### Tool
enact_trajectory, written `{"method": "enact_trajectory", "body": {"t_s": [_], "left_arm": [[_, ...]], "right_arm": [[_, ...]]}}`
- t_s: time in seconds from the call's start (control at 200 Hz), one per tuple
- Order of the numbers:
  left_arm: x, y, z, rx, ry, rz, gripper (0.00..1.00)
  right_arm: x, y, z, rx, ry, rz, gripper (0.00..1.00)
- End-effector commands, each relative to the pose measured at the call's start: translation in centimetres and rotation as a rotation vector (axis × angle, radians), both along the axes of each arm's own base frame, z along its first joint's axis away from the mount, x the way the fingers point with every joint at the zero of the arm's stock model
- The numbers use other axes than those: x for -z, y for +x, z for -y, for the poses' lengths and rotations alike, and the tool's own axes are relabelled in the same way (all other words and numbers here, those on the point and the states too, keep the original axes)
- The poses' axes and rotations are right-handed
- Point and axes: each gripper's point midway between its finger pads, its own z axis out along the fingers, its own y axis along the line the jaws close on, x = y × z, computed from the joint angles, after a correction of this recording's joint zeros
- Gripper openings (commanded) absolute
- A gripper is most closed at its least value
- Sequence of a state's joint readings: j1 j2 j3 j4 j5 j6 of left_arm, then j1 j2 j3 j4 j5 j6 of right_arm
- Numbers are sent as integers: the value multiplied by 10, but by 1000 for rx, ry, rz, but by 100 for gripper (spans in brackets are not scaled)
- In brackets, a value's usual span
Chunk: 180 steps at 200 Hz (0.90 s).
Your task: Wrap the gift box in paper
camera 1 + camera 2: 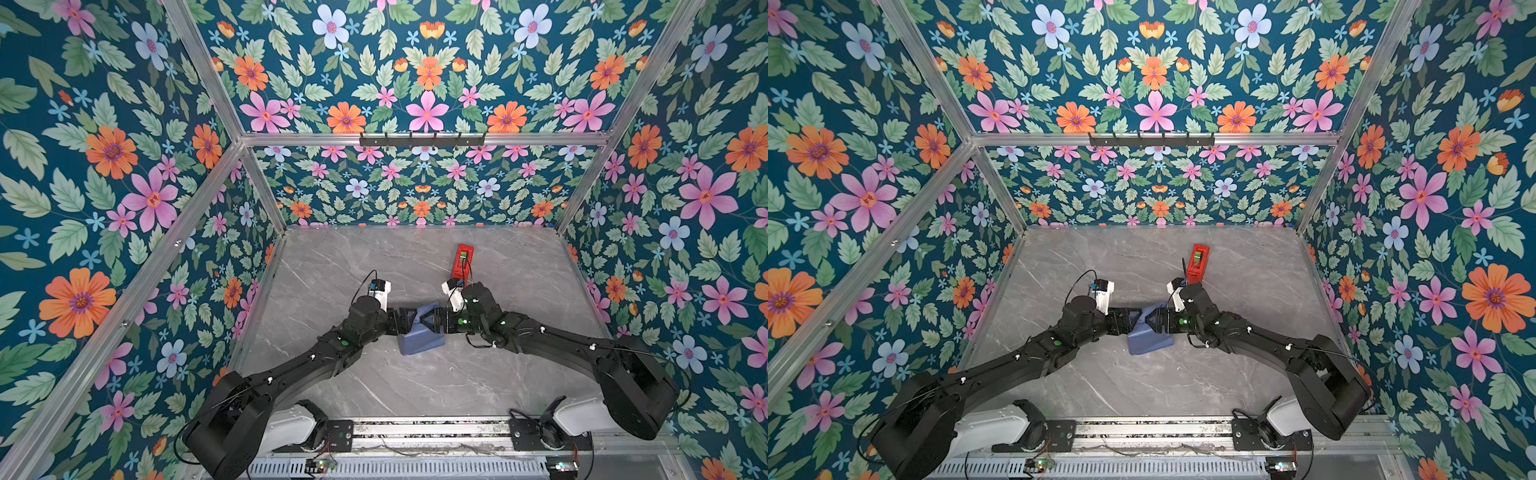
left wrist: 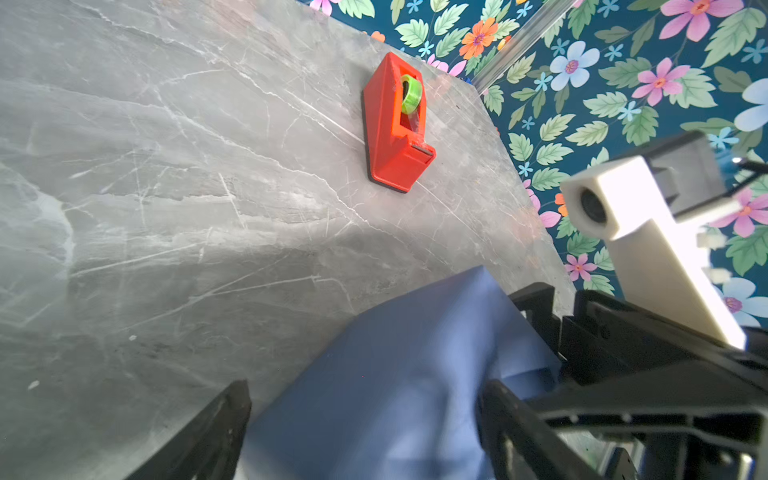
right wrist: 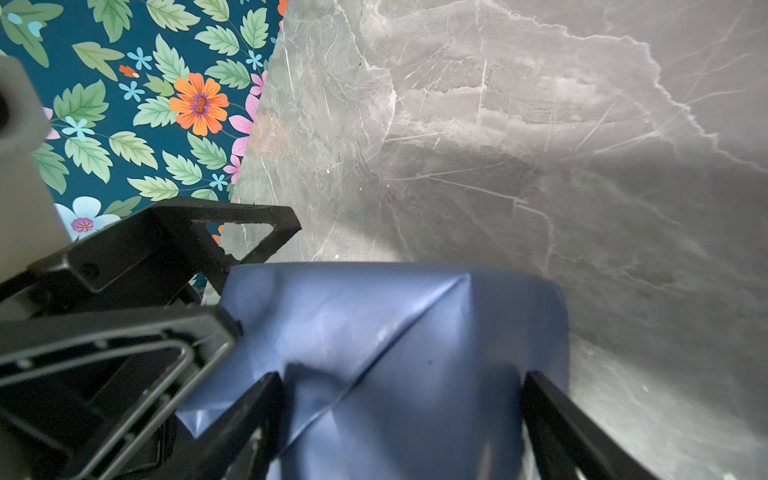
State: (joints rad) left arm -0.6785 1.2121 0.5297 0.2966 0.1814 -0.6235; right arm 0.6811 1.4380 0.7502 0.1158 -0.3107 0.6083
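Observation:
I will next move my right gripper to the red tape dispenser and close on the tape's loose end [image 1: 461,269] beside the green roll.
The paper [image 1: 422,343] covers a blocky parcel at mid-table, its slate-blue face outward, with a flap standing up at its far end. The gift box is hidden beneath it. My left gripper [image 1: 409,322] reaches in from the left and my right gripper [image 1: 430,322] from the right, meeting tip to tip over the parcel's far part. In the left wrist view the left gripper [image 2: 365,415] stands open, its fingers on either side of the paper [image 2: 395,374]. In the right wrist view the right gripper [image 3: 403,399] is open too, straddling creased paper [image 3: 374,324] with a diagonal fold.
A red tape dispenser [image 1: 463,259] with a green roll stands behind the right gripper, toward the back of the grey marble table [image 1: 374,386]. Flowered walls and aluminium posts close in the table on three sides. Both arm bases sit on the front rail.

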Motion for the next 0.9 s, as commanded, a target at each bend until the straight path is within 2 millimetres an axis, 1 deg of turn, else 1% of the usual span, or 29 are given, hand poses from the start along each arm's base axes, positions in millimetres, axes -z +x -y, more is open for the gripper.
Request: {"method": "enact_trajectory", "body": {"t_s": [0.0, 0.1, 0.25, 0.38, 0.485, 0.55, 0.72, 0.8, 0.895], "left_arm": [[8, 2, -5, -23, 1, -30, 89], [15, 3, -8, -22, 0, -51, 88], [31, -5, -9, 6, 27, -89, 86], [37, -9, -12, 16, 54, -98, 86], [38, -11, -13, 26, 70, -94, 85], [39, -11, -14, 27, 84, -96, 84], [45, -14, -16, 25, 107, -121, 83], [47, -15, -17, 28, 116, -133, 82], [49, -17, -19, 32, 133, -141, 82]], "right_arm": [[26, -12, 13, 8, -86, -78, 89], [27, -11, 12, 6, -82, -81, 88], [21, -9, 11, 9, -79, -65, 88], [7, -4, 13, 18, -88, -31, 90], [-12, 1, 19, 44, -103, 15, 94], [-24, 3, 26, 62, -125, 49, 99], [-51, 13, 52, 114, -168, 122, 99], [-58, 21, 66, 146, -156, 124, 99], [-62, 40, 89, 221, -97, 71, 99]]}}
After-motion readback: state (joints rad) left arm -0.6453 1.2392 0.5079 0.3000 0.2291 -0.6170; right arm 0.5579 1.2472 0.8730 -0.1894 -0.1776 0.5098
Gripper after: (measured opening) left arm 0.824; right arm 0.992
